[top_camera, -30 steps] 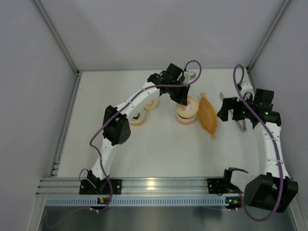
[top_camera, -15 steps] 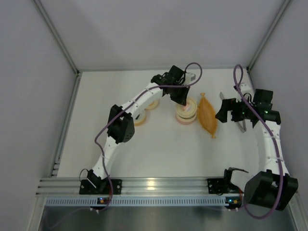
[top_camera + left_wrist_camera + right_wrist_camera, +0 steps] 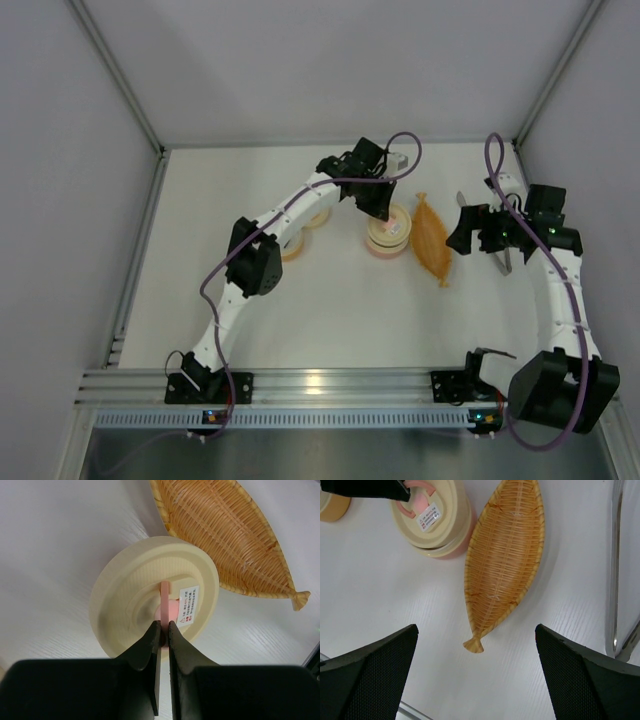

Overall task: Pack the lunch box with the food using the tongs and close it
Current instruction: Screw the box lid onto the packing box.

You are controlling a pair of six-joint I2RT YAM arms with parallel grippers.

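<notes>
Next, my left gripper lets go of the cream lid, flat on the round lunch box (image 3: 388, 229) (image 3: 153, 602) beside the woven basket.
The lunch box (image 3: 387, 240) is a round cream container with a pink rim (image 3: 456, 551), standing mid-table. Its cream lid (image 3: 125, 605) rests on top. My left gripper (image 3: 164, 625) is shut on the lid's upright pink tab (image 3: 165, 597), and it shows over the box from above (image 3: 384, 212). A woven, fish-shaped basket (image 3: 505, 555) lies empty right of the box. My right gripper (image 3: 475, 628) hangs open above the basket's tail, holding nothing. The silver tongs (image 3: 614, 565) lie on the table to its right, partly under that arm (image 3: 506, 260). No food chunks show.
Two small round cream-and-orange pieces (image 3: 292, 246) (image 3: 318, 216) lie under the left arm's forearm, left of the box. The enclosure's walls stand close behind and to both sides. An aluminium rail (image 3: 330, 385) runs along the near edge.
The left arm's elbow has swung a little right and forward while its gripper stays on the lid tab. The right gripper has edged slightly left.
</notes>
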